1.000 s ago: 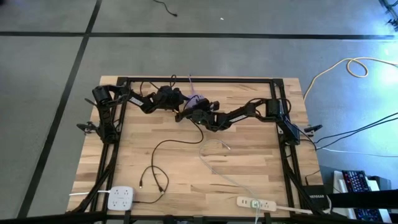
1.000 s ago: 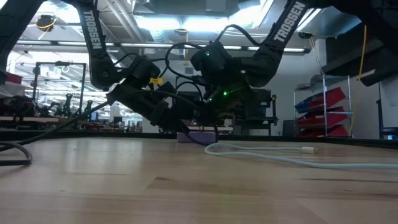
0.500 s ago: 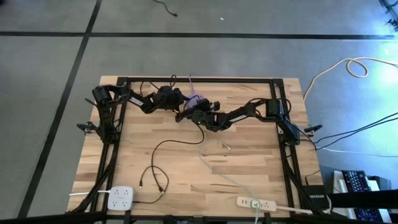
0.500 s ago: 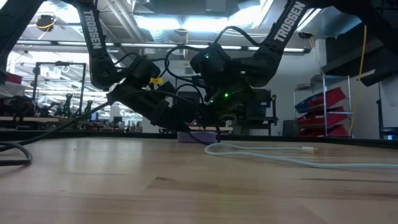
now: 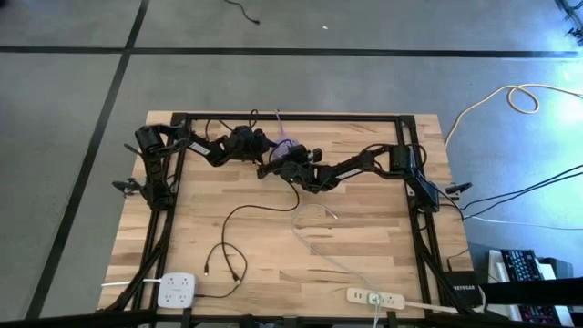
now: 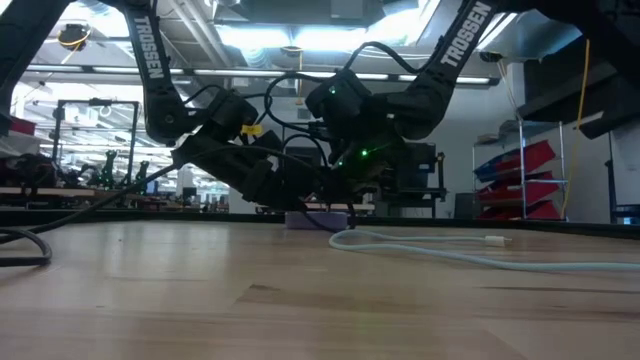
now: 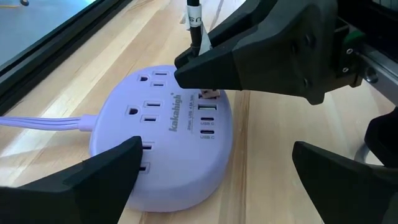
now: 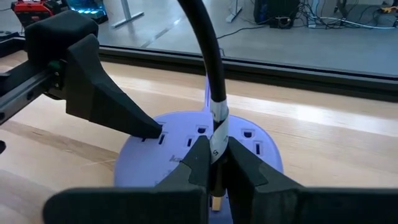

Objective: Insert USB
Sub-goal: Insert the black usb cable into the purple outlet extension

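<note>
The USB plug's metal tip is crooked over the strip's top port, so next my right gripper lifts it clear and grabs the cable's white-labelled end (image 8: 219, 135) again.
A round lilac power strip (image 7: 168, 130) lies flat near the table's far edge, also in the high view (image 5: 288, 146). My left gripper (image 7: 217, 177) is open and straddles the strip; its other finger stands clear of it. My right gripper (image 8: 214, 168) is shut on a black USB cable (image 8: 211, 68) above the strip's USB ports (image 7: 207, 115). The metal plug tip (image 7: 209, 94) sits at the uppermost port; how far in it is cannot be seen. The cable's remaining length trails over the table (image 5: 239, 214). My left gripper touches the strip's top face (image 8: 158, 138) with one fingertip (image 8: 146, 127), slanting down from the table's left; the strip stays flat on the table. My right gripper pinches the cable at its white-labelled end (image 8: 217, 127) just behind the plug, between both fingers, slanting down from the right. The plug points down at the strip.
A white cable (image 5: 314, 228) loops across the table's middle. A white multi-socket block (image 5: 178, 290) and a white strip (image 5: 375, 297) lie at the near edge. The strip's lilac cord (image 7: 43, 121) runs off toward the far edge. Black frame rails border both sides.
My right gripper has sunk a little toward the lilac strip, taking the plug down with it. The strip and my left gripper have kept still.
</note>
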Action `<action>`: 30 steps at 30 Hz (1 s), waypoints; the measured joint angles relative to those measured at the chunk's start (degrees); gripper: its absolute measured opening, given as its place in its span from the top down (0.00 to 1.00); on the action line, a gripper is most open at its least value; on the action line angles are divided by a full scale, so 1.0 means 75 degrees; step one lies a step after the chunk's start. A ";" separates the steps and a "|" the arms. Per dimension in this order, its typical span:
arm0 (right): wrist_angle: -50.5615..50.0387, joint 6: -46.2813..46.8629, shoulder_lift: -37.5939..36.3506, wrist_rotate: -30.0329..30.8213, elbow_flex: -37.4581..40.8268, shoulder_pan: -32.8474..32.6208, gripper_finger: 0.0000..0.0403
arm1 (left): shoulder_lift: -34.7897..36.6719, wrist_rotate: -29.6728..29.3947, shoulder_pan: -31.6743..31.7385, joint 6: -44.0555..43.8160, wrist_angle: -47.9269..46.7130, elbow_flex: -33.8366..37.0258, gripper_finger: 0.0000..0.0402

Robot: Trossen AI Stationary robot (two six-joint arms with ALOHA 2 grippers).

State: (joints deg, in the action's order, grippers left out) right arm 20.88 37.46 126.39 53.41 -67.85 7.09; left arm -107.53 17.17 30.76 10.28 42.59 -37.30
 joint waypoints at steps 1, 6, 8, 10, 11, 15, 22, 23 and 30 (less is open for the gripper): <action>-0.0027 0.0041 0.0000 -0.0097 0.0000 -0.0001 0.99 | 0.0000 0.0006 0.0000 -0.0015 0.0000 0.0000 0.00; -0.0148 0.0237 -0.0005 -0.0274 -0.0003 -0.0044 0.99 | 0.0000 0.0009 0.0000 -0.0025 0.0009 0.0000 0.01; -0.0157 0.0293 -0.0003 -0.0315 -0.0003 -0.0052 0.99 | 0.0000 0.0015 0.0000 -0.0026 0.0009 0.0000 0.00; -0.0152 0.0322 -0.0003 -0.0405 -0.0003 -0.0073 0.99 | 0.0000 0.0029 0.0000 -0.0023 0.0009 0.0000 0.00; -0.0151 0.0327 -0.0002 -0.0406 -0.0003 -0.0083 0.99 | 0.0000 0.0030 -0.0001 -0.0020 0.0009 0.0000 0.00; -0.0164 0.0335 0.0006 -0.0406 -0.0006 -0.0144 0.97 | 0.0000 0.0044 -0.0006 0.0000 0.0003 0.0000 0.00; -0.0361 -0.0146 0.0055 -0.0100 0.0017 -0.0265 0.97 | 0.0000 0.0102 -0.0012 0.0013 0.0000 0.0000 0.00; -0.0391 -0.0195 0.0047 -0.0101 0.0015 -0.0264 0.98 | 0.0000 0.0102 -0.0012 0.0009 0.0000 0.0000 0.00; -0.0203 -0.0239 0.0078 0.0111 0.0038 -0.0256 0.87 | 0.0000 0.0034 -0.0009 0.0026 -0.0003 0.0000 0.00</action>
State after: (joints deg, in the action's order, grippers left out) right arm 19.35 35.66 126.97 54.25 -67.57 5.17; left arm -107.53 17.43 30.70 10.48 42.57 -37.30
